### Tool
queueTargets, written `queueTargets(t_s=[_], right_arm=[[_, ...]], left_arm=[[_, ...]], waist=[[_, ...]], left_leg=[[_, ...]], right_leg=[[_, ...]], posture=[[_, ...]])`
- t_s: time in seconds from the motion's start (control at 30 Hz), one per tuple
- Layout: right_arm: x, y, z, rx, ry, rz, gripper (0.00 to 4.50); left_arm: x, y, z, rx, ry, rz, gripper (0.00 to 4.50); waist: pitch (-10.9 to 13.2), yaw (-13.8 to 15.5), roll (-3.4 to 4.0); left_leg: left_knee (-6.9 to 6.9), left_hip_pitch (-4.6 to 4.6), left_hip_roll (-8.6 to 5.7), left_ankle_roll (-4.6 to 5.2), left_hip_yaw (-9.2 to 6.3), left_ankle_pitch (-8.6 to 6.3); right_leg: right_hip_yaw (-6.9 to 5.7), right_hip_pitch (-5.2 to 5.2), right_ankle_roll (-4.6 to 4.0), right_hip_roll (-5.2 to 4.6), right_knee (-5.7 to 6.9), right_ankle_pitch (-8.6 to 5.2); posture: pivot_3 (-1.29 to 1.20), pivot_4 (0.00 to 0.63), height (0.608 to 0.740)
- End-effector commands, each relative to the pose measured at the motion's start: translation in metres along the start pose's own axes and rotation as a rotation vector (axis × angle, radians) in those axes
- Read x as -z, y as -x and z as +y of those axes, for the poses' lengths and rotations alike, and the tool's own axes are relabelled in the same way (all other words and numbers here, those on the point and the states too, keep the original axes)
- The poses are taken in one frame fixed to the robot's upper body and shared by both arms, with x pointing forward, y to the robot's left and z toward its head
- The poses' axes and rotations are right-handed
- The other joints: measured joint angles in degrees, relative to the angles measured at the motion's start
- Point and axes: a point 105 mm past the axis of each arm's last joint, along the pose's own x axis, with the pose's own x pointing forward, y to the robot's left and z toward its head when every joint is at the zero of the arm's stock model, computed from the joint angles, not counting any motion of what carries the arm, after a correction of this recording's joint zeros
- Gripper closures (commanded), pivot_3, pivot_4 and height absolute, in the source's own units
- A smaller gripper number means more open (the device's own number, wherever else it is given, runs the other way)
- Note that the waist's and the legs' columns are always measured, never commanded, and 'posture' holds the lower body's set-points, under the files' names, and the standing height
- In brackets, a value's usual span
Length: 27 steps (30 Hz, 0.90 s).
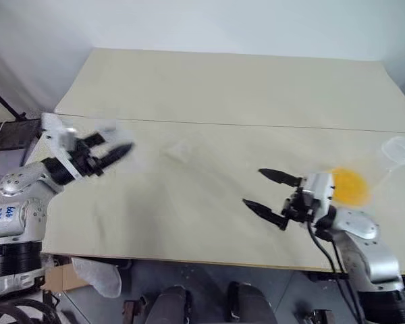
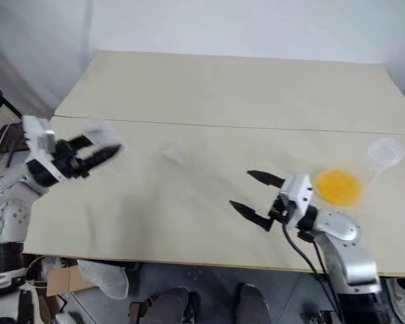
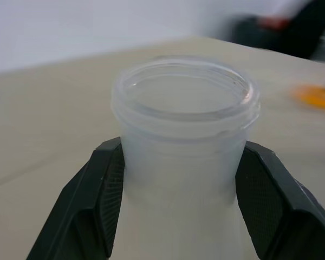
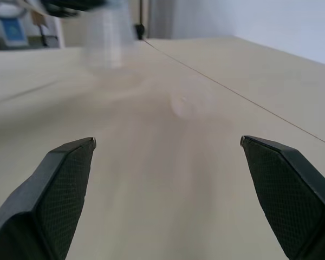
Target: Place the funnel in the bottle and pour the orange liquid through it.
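My left gripper is holding the bottle and will let go of it on the bare table (image 1: 229, 181) between the funnel and my right gripper's open fingers.
My left gripper (image 1: 118, 152) is shut on the neck of the bottle (image 3: 184, 124), a clear frosted flask with its open mouth up, held at the table's left side. The two black pads (image 3: 97, 200) press on either side of the neck. The funnel (image 1: 182, 150), small and transparent, lies on the table between the two arms. The orange liquid (image 1: 351, 187) pools inside a clear round-bellied flask (image 1: 398, 150) standing upright at the right. My right gripper (image 1: 252, 187) stands open just left of that flask, pointing toward the funnel (image 4: 185, 105), nothing between its fingers.
The beige table (image 1: 223, 88) has a seam running across its middle. Its front edge lies close behind both arms. On the floor at the front left lie a cardboard box and a crumpled plastic bag (image 1: 98, 275). A black stand (image 1: 0, 101) is off the left edge.
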Motion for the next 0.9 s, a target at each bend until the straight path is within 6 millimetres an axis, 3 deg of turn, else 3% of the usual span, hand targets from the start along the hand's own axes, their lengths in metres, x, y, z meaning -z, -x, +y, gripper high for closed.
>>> queueTargets(t_s=[0.03,0.3,0.5,0.7,0.9], right_arm=[[-0.015,0.012,0.001,0.038,0.043,-0.011,0.0],[-0.021,0.031,0.006,0.142,0.062,0.016,0.0],[-0.024,0.033,0.01,0.18,0.067,0.014,0.0],[-0.024,0.029,0.014,0.197,0.059,0.005,0.0],[-0.024,0.024,0.012,0.2,0.062,-0.006,0.0]], left_arm=[[0.004,-0.03,-0.027,0.189,-0.003,0.026,1.89],[0.03,-0.108,-0.024,0.213,-0.081,0.0,1.89],[0.029,-0.129,-0.013,0.192,-0.119,-0.033,1.89],[0.019,-0.143,-0.023,0.27,-0.075,-0.123,1.89],[0.021,-0.15,-0.026,0.274,-0.052,-0.147,1.89]], waist=[[0.01,0.04,0.02],[0.0,0.16,0.02],[-0.01,0.19,0.01],[-0.01,0.43,0.0],[-0.01,0.3,0.0]], left_leg=[[0.0,0.03,0.03,0.0,0.03,0.01],[-0.02,0.01,-0.03,0.03,0.22,0.16],[0.01,0.03,-0.03,0.1,0.26,0.22],[0.05,-0.01,-0.11,0.16,0.22,0.28],[0.03,-0.02,-0.14,0.17,0.2,0.28]], right_leg=[[0.01,0.01,0.0,0.04,0.02,0.0],[-0.14,-0.06,0.0,0.13,0.07,0.0],[-0.15,-0.02,0.02,0.1,0.04,0.01],[-0.12,0.01,0.07,0.01,0.02,0.04],[-0.14,-0.01,0.1,0.0,0.02,0.05]], posture=[[0.0,0.15,0.74],[0.0,0.15,0.74],[0.0,0.15,0.74],[0.0,0.15,0.74],[0.0,0.15,0.74]])
